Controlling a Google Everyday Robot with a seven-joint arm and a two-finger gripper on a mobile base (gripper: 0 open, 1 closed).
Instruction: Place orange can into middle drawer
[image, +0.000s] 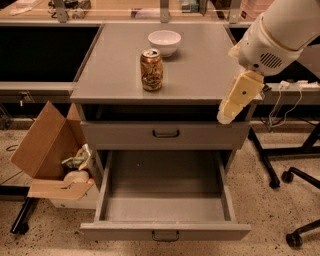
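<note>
The robot's gripper will close on the upper half of the orange can (153, 61), so that the can's lower half stays free to go into the middle drawer.
The orange can (151, 70) stands upright near the middle of the grey cabinet top (200, 75), in front of a white bowl. The middle drawer (165, 231) is pulled fully out below; its grey inside is bare, and its dark handle is on the front. The drawer above it (165, 134) is shut. My gripper (235, 100), a cream-coloured piece hanging from the white arm, is over the cabinet's right front corner. It is to the right of the can, apart from it, and holds nothing that I can see.
A white bowl (164, 42) sits behind the can. An open cardboard box (47, 150) with rubbish stands on the floor to the left of the drawer. Chair legs and castors (295, 175) are on the right. Dark desks flank the cabinet.
</note>
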